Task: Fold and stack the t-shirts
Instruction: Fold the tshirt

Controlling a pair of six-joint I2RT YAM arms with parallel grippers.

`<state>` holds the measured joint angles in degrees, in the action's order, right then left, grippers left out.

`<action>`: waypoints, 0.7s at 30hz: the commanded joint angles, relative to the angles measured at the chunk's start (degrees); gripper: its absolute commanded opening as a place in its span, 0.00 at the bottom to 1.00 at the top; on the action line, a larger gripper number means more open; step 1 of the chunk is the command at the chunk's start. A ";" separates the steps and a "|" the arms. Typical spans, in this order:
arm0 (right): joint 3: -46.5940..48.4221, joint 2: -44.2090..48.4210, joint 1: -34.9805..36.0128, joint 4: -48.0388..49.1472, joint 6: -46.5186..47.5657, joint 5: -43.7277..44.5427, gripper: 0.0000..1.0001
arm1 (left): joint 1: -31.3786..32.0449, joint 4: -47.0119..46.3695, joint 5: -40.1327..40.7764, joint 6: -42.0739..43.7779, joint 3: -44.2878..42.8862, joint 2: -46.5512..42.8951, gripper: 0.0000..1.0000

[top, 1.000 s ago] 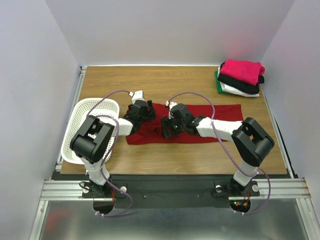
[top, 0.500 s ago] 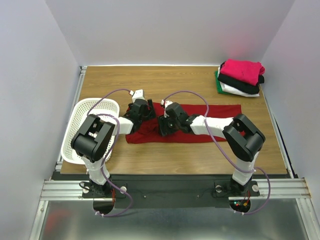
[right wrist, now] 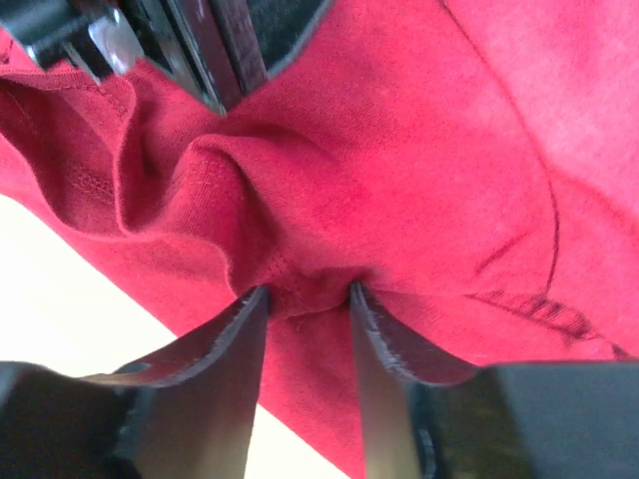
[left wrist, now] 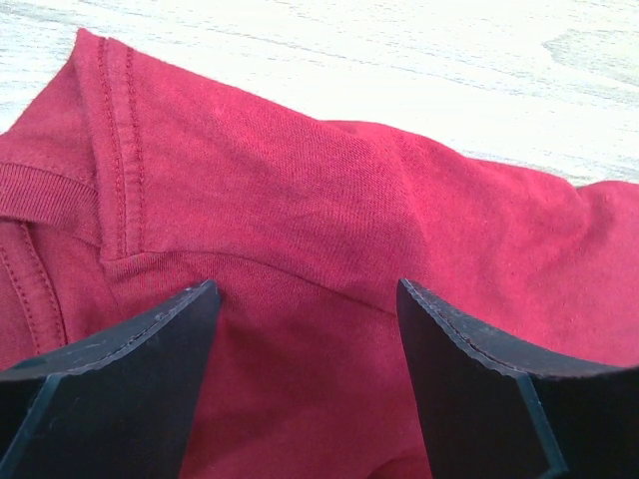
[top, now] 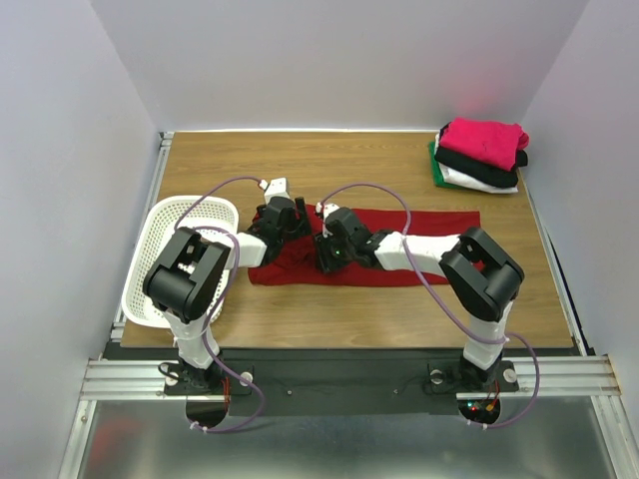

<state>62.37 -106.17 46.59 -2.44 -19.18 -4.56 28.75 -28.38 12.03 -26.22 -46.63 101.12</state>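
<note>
The top layer of the red t-shirt is bunched in waves next to my right gripper, so I will open that gripper, pinch that layer's near edge [right wrist: 305,298] and pull it flat.
A large dark red t-shirt [top: 429,244] lies spread across the middle of the table. My right gripper [top: 321,251] is at its left part, and its two fingers [right wrist: 308,291] are open with a bunched fold of the red cloth [right wrist: 399,170] between them. My left gripper [top: 284,222] is just left of it, low over the same shirt. Its jaws [left wrist: 310,299] stand wide open with flat red cloth [left wrist: 300,170] between and beneath them. Part of the left gripper's black body [right wrist: 215,45] shows close ahead in the right wrist view. Folded t-shirts, pink on top of black, white and green, form a stack [top: 481,152].
A white perforated basket [top: 160,261] stands at the table's left edge beside the left arm. The folded stack sits in the far right corner by the wall. Bare wood [top: 349,160] stretches behind the red shirt and in front of it.
The right arm has reached further left along the red shirt towards the left gripper, and its fingers are still open at a fold. The left gripper has stayed put and open.
</note>
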 commanded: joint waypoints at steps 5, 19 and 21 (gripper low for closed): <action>3.46 -2.81 1.31 1.65 0.90 -0.54 0.26 | -0.63 -0.53 -0.52 0.99 -1.44 0.48 0.84; 1.62 2.81 1.31 1.12 0.63 0.69 0.31 | -1.60 -0.71 0.10 1.96 -1.36 -0.57 0.83; 1.53 3.60 1.49 1.03 0.55 0.78 0.37 | -1.60 -0.71 0.18 2.22 -1.18 -2.76 0.83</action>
<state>63.96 -106.28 47.03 -2.59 -18.81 -4.49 27.55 -28.51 11.99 -25.52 -46.63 101.19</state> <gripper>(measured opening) 0.322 0.833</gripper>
